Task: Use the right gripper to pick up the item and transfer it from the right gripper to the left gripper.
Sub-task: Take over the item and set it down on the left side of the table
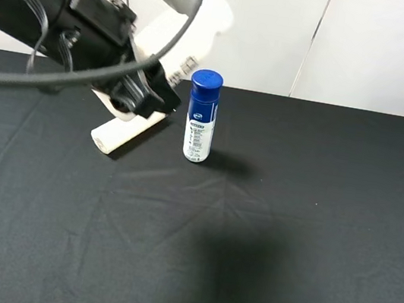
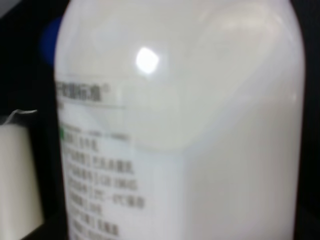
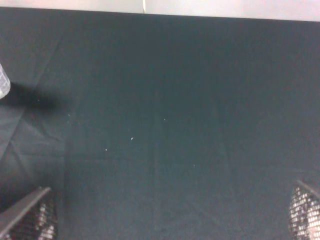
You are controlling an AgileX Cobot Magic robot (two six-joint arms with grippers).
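The item is to go on the cloth (image 1: 46, 143) beside the cream-white tube, away from the blue-capped bottle. My left gripper should put it there.
The item (image 1: 208, 14), a white bottle with a printed label, is raised off the table at the tip of my left gripper (image 1: 157, 94), which is shut on it. That arm carries an orange sticker and reaches in from the upper left. The left wrist view is filled by the item (image 2: 200, 125), very close and blurred; no fingers show there. My right gripper (image 3: 170, 207) is out of the exterior high view. In its wrist view it hangs open over bare black cloth, its fingertips (image 3: 35, 212) at the two lower corners with nothing between them.
A blue-capped bottle (image 1: 201, 117) stands upright on the black cloth just right of the left gripper. A cream-white tube (image 1: 124, 135) lies on the cloth under that gripper. A white wall closes the back. Black cloth (image 1: 286, 249) covers the whole table.
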